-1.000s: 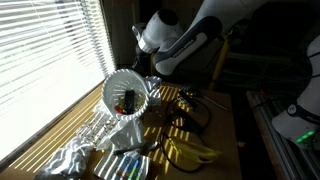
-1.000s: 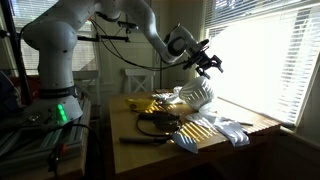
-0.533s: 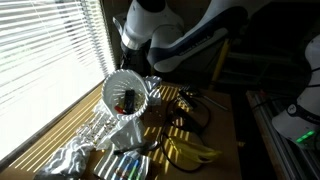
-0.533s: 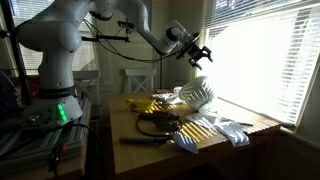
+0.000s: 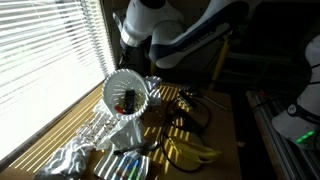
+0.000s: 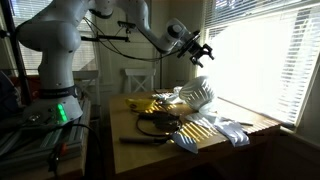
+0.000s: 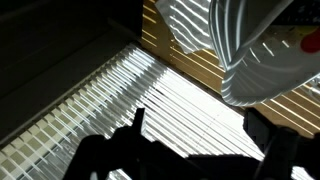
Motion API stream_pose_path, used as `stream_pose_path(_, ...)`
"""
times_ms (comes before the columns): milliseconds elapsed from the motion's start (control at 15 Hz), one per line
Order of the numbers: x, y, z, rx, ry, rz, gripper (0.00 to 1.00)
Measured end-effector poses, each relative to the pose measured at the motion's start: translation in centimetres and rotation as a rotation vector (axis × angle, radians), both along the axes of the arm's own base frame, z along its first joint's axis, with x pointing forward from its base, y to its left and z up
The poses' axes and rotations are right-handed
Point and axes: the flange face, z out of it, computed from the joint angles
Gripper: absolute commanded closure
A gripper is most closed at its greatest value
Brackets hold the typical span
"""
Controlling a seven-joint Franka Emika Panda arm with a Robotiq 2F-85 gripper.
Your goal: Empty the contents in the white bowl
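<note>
Next, my gripper moves to the white bowl's far rim (image 5: 128,71) (image 7: 229,88), on the side away from the white chair, and closes there to lift the bowl.
The white bowl (image 5: 127,96) with fluted sides stands tilted on the table by the window, its mouth toward the camera; it shows too in an exterior view (image 6: 200,93) and at the wrist view's top right (image 7: 262,50). Inside lie the contents (image 5: 126,100), small dark pieces with a red-orange bit (image 7: 309,42). My gripper (image 6: 200,52) hangs in the air above the bowl, apart from it, open with nothing between its fingers. In the wrist view its dark fingers (image 7: 136,128) stand wide apart against the bright blinds.
Yellow bananas (image 5: 188,151) lie on the wooden table (image 5: 222,125) near its front. A crinkled silver foil sheet (image 5: 75,152) spreads beside the bowl. Black cables (image 5: 195,107) run across the table. Window blinds (image 5: 45,55) line one side; a white chair (image 6: 140,80) stands behind the table.
The arm has lifted and swung back from the bowl over the last second, and is still moving. The bowl and its contents have not moved.
</note>
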Motion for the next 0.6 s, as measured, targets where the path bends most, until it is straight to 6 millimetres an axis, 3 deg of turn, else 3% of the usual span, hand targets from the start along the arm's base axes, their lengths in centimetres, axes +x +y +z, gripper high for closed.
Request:
stream_pose_path(267,-0.7,-0.5,-2.5,-0.053,0.045,-0.169,0.0)
stream_pose_path(600,-2.5,1.8,-6.1,-0.059,0.185,-0.331,0.0)
